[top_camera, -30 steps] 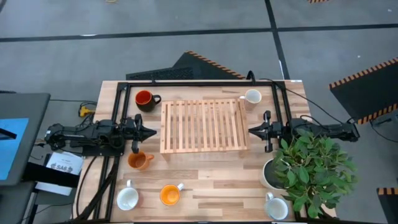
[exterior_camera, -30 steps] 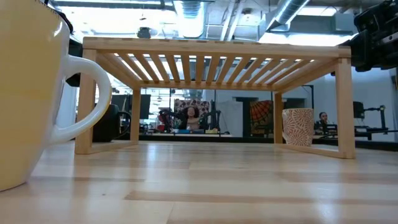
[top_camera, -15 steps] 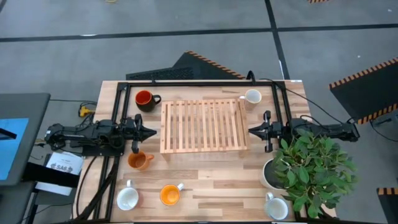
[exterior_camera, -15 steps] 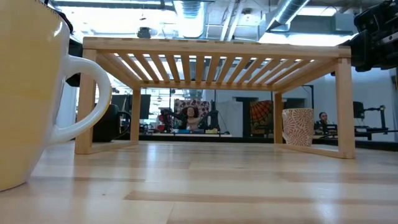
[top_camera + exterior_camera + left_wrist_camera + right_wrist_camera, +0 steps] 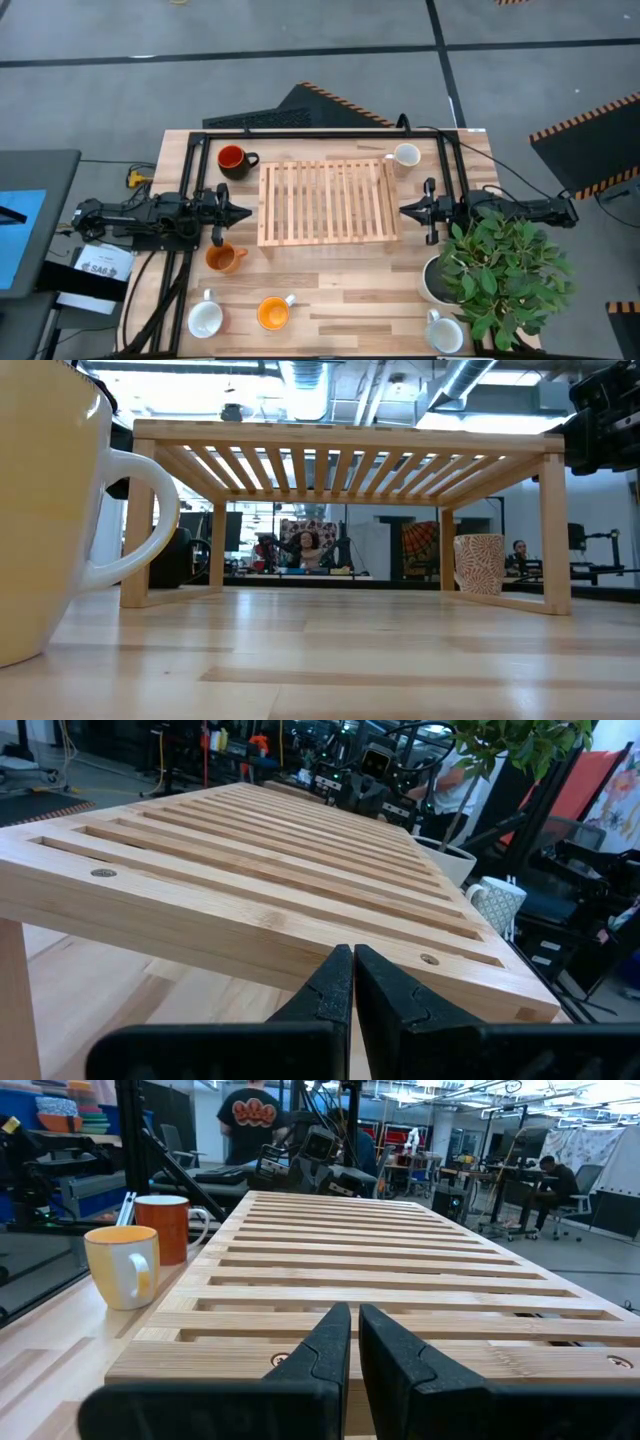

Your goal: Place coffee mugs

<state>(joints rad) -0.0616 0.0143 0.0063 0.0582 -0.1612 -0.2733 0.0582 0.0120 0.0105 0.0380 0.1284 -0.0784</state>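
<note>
Next, I move my left gripper to the dark mug with red inside and close it on the near side of the dark mug's rim (image 5: 230, 167).
Six mugs stand upright on their bases around a slatted wooden rack (image 5: 325, 202). A dark mug with red inside (image 5: 232, 158) and a white mug (image 5: 406, 155) stand at the rack's far corners. An orange mug (image 5: 222, 258), a white mug (image 5: 205, 320) and an orange-lined mug (image 5: 272, 313) stand near left. Another white mug (image 5: 445, 333) stands near right. My left gripper (image 5: 243, 211) hovers shut just off the rack's left edge. My right gripper (image 5: 405, 210) hovers slightly open off its right edge. Each wrist view shows the fingers (image 5: 353, 965) (image 5: 355, 1325) level with the rack top.
A leafy plant (image 5: 505, 275) in a white pot (image 5: 433, 280) stands near right, beside my right arm, on its near side. A black frame (image 5: 320, 133) runs along the table's far side and down both sides. In the low view a pale mug (image 5: 40, 510) fills the left foreground.
</note>
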